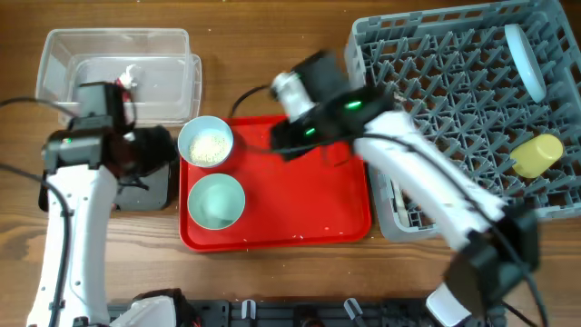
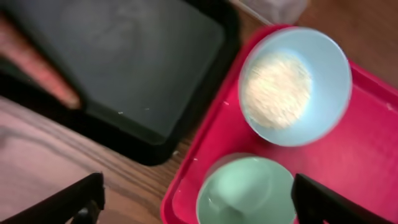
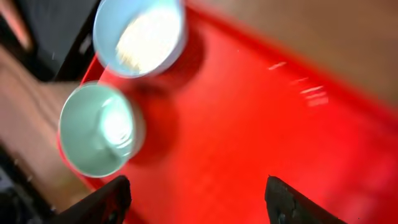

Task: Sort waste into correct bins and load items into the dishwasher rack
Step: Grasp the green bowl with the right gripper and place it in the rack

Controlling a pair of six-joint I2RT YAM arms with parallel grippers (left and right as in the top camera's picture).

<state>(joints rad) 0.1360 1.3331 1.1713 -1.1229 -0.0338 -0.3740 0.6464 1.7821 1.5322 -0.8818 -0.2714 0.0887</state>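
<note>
The mint-green bowl is next for my right gripper, which should go to it and close on the bowl's rim (image 1: pixel 242 192) (image 3: pixel 133 132) facing the red tray's bare middle.
A pale bowl holding rice-like grains (image 1: pixel 206 143) and an empty mint-green bowl (image 1: pixel 216 201) stand on the left of the red tray (image 1: pixel 309 209). My left gripper (image 1: pixel 150 153) is open and empty. It (image 2: pixel 199 208) hovers above the black tray (image 2: pixel 124 62), to the left of the mint bowl (image 2: pixel 245 190) and the rice bowl (image 2: pixel 292 84). A blurred brown stick (image 2: pixel 40 68) lies at the black tray's left. My right gripper (image 1: pixel 313 145) is open and empty above the bare red tray (image 3: pixel 249 124). The grey rack (image 1: pixel 454 100) holds a plate (image 1: pixel 525 56) and a yellow cup (image 1: pixel 537 154).
The clear tub (image 1: pixel 118 59) stands at the back left with a small red and white scrap (image 1: pixel 127 80) inside. The black tray (image 1: pixel 145 191) lies beside the red tray, partly under my left arm. A white spoon-like piece (image 1: pixel 397 195) lies at the rack's front left edge.
</note>
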